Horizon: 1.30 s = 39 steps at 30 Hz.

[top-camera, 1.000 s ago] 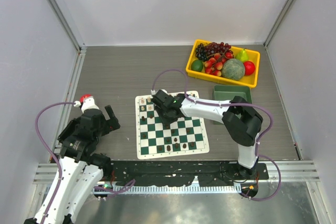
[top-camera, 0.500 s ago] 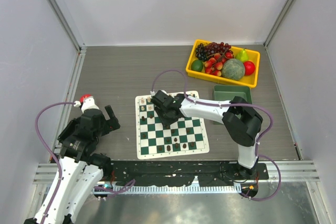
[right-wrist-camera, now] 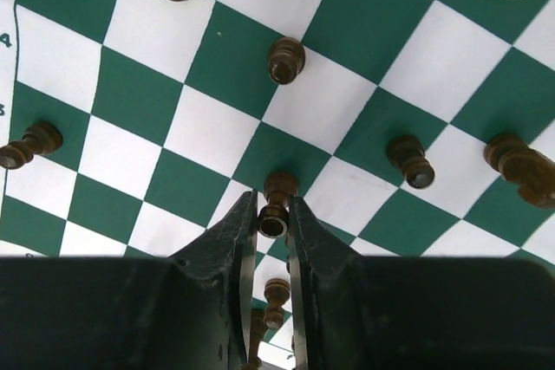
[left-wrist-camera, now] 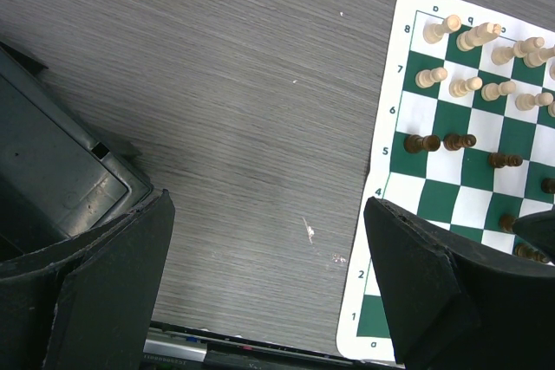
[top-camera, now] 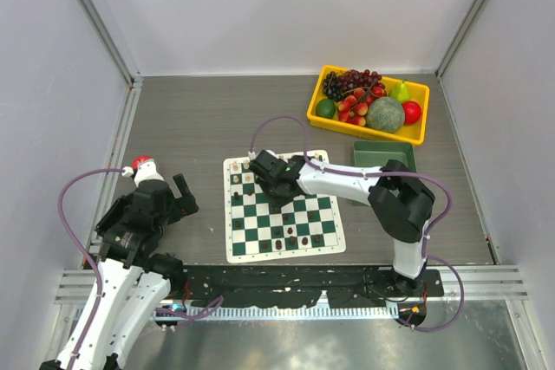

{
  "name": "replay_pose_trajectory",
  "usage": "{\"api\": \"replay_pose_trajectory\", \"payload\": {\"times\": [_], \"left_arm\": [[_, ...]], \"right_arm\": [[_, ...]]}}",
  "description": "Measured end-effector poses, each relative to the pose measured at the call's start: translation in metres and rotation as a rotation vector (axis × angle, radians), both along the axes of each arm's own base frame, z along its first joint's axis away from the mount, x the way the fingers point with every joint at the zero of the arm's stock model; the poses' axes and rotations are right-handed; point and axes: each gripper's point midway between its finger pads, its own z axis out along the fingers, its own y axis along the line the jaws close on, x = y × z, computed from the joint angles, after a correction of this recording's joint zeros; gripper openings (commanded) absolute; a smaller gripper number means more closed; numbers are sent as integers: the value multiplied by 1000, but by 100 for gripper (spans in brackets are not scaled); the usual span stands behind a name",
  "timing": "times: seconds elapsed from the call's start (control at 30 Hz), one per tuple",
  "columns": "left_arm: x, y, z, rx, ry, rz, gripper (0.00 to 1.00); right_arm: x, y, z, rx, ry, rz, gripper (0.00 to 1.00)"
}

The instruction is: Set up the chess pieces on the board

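Observation:
My right gripper releases the dark brown piece next on the board's near corner square [top-camera: 331, 239], green bin side.
The green and white board [top-camera: 286, 255] lies in the middle of the table. Cream chess pieces [left-wrist-camera: 468, 36] stand along its far rows and dark pieces [left-wrist-camera: 442, 141] are scattered over the middle and near rows. My right gripper [top-camera: 260, 167] is over the middle of the board. In the right wrist view it [right-wrist-camera: 275, 214] is shut on a dark brown piece [right-wrist-camera: 278, 188], with other dark pieces [right-wrist-camera: 285, 59] on squares around it. My left gripper [top-camera: 182, 193] is open and empty over bare table left of the board, as the left wrist view [left-wrist-camera: 269, 283] shows.
A yellow tray [top-camera: 418, 134] of fruit stands at the back right, with a plain green bin [top-camera: 384, 155] just in front of it, right of the board. A small red and white object [top-camera: 142, 165] sits beside the left arm.
My right gripper has hardly moved over the middle of the board. The left arm has not moved.

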Motion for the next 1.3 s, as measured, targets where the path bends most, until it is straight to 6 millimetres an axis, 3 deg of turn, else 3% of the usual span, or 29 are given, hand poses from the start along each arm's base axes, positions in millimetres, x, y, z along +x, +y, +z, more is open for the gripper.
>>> {"api": "replay_pose_trajectory", "payload": {"times": [0.17, 0.37, 0.43, 0.53, 0.7, 0.77, 1.3], "left_arm": [[0, 0, 0, 0, 0, 0, 99], [0, 0, 0, 0, 0, 0, 99], [0, 0, 0, 0, 0, 0, 99], [0, 0, 0, 0, 0, 0, 99], [0, 0, 0, 0, 0, 0, 99], [0, 0, 0, 0, 0, 0, 99], [0, 0, 0, 0, 1, 0, 99]], "right_arm": [[0, -11, 20, 24, -53, -21, 18], [-8, -53, 97, 184, -225, -135, 19], [-14, -71, 110, 231, -258, -183, 19], [-28, -98, 95, 223, -241, -242, 19], [-62, -138, 31, 92, -113, -292, 19], [-73, -148, 15, 57, -71, -301, 19], [-84, -147, 8, 63, -14, -301, 18]]}}
